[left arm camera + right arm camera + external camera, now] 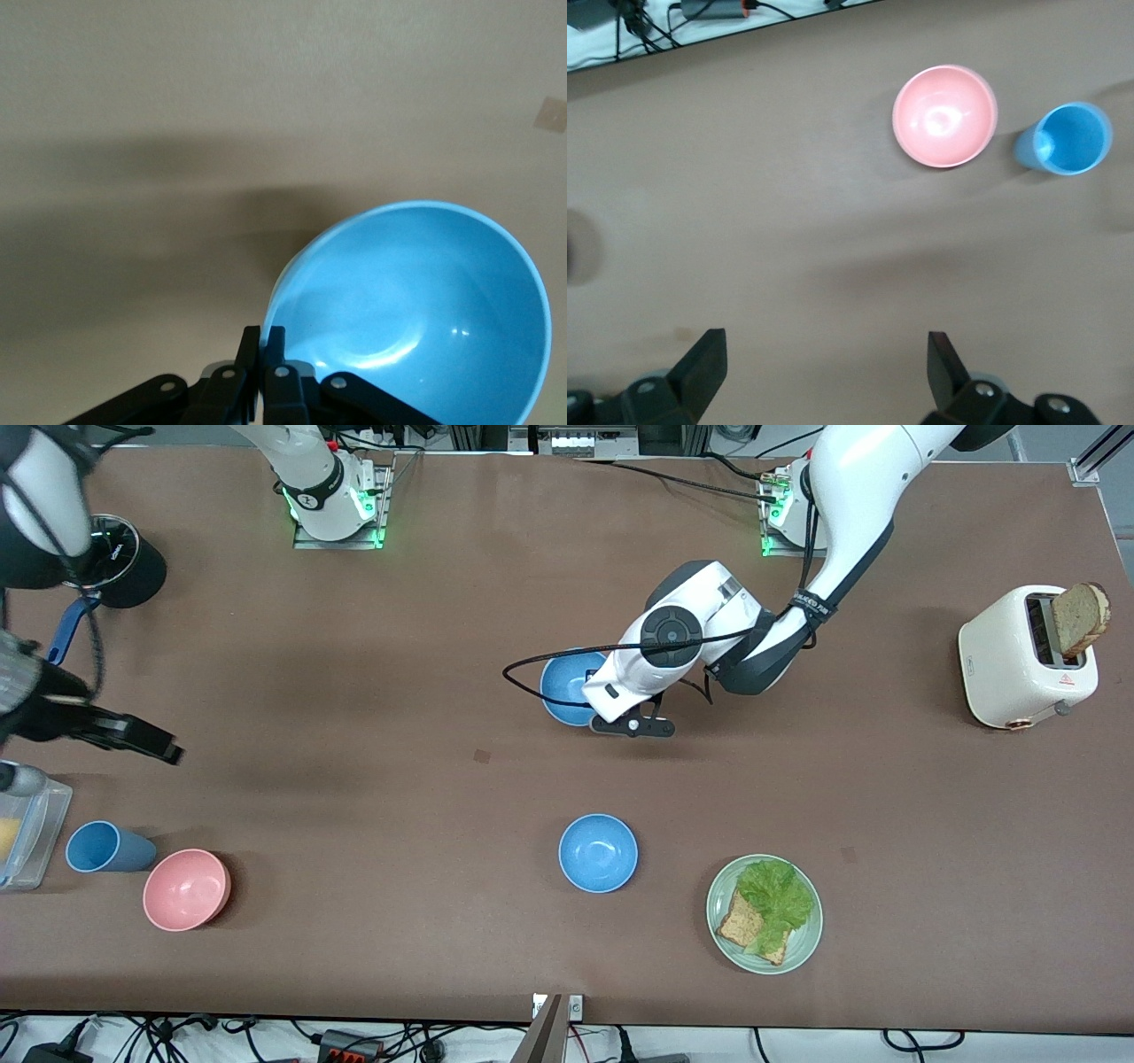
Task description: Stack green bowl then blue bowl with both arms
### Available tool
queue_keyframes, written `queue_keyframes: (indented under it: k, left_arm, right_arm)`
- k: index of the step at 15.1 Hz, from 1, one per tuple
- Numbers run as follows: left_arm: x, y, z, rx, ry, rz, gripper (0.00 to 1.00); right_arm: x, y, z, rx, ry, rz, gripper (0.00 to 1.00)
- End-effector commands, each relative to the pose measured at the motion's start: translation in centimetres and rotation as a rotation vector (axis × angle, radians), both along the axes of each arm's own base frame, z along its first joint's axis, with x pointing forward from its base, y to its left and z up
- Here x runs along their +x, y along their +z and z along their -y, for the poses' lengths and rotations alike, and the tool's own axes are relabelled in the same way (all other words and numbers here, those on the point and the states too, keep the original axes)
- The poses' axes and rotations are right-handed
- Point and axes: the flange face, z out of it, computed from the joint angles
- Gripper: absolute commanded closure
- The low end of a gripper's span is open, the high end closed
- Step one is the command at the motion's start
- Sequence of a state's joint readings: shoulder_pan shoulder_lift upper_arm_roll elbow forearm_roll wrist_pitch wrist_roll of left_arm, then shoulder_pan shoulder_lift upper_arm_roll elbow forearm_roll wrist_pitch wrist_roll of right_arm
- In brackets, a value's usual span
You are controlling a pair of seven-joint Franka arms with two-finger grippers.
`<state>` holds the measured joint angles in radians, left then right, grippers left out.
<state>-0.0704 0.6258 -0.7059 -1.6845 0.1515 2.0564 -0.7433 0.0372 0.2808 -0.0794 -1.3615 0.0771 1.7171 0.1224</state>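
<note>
My left gripper is to let go of the bright-blue bowl, now held tilted over the table's middle, inside the green bowl (577,680) (394,314), straight across the table from the other blue bowl.
My left gripper (604,722) is shut on the rim of a bright-blue bowl (565,684) and holds it tilted over the middle of the table. In the left wrist view its fingers (275,347) pinch the rim of that bowl (416,301). A second blue bowl (598,853) sits on the table nearer the front camera. My right gripper (164,748) hangs open and empty over the right arm's end of the table; its wrist view shows it (824,354) spread over bare tabletop. The green bowl is out of view.
A green plate (806,939) with lettuce and bread lies beside the second blue bowl. A pink bowl (187,889) and a blue cup (102,847) stand at the right arm's end, beside a clear container (27,833). A toaster (1019,660) holds bread at the left arm's end.
</note>
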Motion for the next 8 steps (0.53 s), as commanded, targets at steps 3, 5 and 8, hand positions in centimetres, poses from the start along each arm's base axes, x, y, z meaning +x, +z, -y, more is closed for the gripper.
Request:
queue_keyframes:
  k: [3,5,8]
  left_arm:
    - [-2.1,-1.3,1.0,0.027,-0.025,0.014,0.95]
    - [-2.5,-1.9,1.1,0.032,-0.033,0.030,0.95]
    - [-3.1,-2.4,1.9,0.038,-0.032,0.043,0.95]
  right_arm:
    - [-3.6,2.6,3.6,-0.019,0.117,0.002,0.00]
    - [-4.0,2.6,4.0,-0.028,0.113,-0.025,0.00]
    - [-4.9,2.6,3.6,-0.064,0.114,-0.080,0.00]
